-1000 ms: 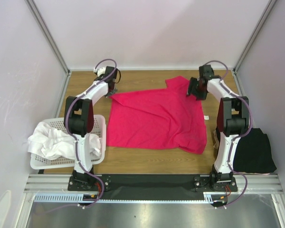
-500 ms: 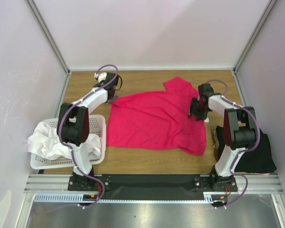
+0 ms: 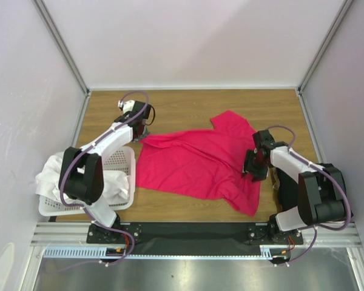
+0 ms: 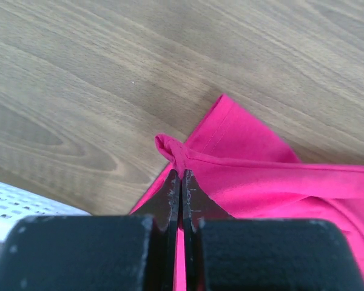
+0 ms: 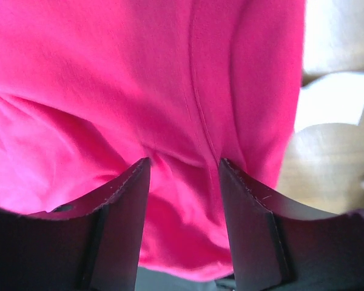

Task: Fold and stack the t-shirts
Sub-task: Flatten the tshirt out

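My left gripper pinches a bunched fold at the t-shirt's corner, so it should open, regrip the corner by its tip [image 4: 162, 142] and pull it toward the far side.
The crimson-pink t-shirt [image 3: 194, 163] lies rumpled across the middle of the table. My left gripper [image 3: 141, 132] is shut on a bunched fold at the shirt's far left corner, seen pinched between the closed jaws in the left wrist view [image 4: 181, 176]. My right gripper [image 3: 255, 167] is at the shirt's right edge. In the right wrist view it [image 5: 185, 163] is open, with pink fabric [image 5: 109, 91] lying between the spread fingers. White shirts [image 3: 60, 176] are heaped in the basket. The black shirt is mostly hidden behind my right arm.
The white perforated basket [image 3: 120, 159] stands at the left, near my left arm's base. A small white scrap [image 5: 330, 100] lies on the wood beside the shirt's right edge. Grey walls and metal posts enclose the table on three sides.
Both grippers have moved toward the near edge. The right one travelled from the far sleeve down the shirt's right side. The shirt's far edge has been dragged nearer and is more rumpled.
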Controlling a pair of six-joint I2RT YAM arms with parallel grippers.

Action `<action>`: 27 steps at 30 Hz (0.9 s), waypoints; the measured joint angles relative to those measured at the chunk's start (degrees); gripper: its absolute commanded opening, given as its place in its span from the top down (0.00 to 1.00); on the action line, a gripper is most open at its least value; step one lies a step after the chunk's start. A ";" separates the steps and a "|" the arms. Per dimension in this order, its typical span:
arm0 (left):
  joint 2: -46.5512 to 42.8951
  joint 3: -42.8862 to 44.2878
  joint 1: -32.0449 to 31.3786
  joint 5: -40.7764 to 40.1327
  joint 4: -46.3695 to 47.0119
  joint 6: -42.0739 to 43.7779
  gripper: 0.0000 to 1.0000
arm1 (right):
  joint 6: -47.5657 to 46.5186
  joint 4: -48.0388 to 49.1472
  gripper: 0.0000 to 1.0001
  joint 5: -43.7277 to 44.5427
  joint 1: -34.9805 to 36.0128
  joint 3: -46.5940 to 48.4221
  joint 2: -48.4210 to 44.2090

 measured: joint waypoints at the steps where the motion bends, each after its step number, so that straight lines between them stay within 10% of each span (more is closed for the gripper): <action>1: -0.44 -0.07 -0.04 -0.02 -0.09 0.02 1.00 | 0.31 -1.05 0.45 0.07 0.00 -0.17 -0.85; 13: 0.63 0.26 -0.22 1.75 4.68 4.13 0.96 | -2.62 -2.62 0.39 -0.17 -3.26 27.91 4.98; 17: 4.39 2.89 -0.22 2.80 5.35 5.86 0.52 | -3.41 -0.55 0.39 -1.31 -6.78 33.09 10.36; 19: 6.12 4.52 -0.17 2.67 5.01 6.38 0.10 | -3.72 -0.24 0.38 -1.40 -7.89 34.27 12.79; 27: 7.15 10.03 1.84 2.58 1.84 4.85 0.00 | -4.85 -0.07 0.38 -3.34 -7.80 37.33 18.14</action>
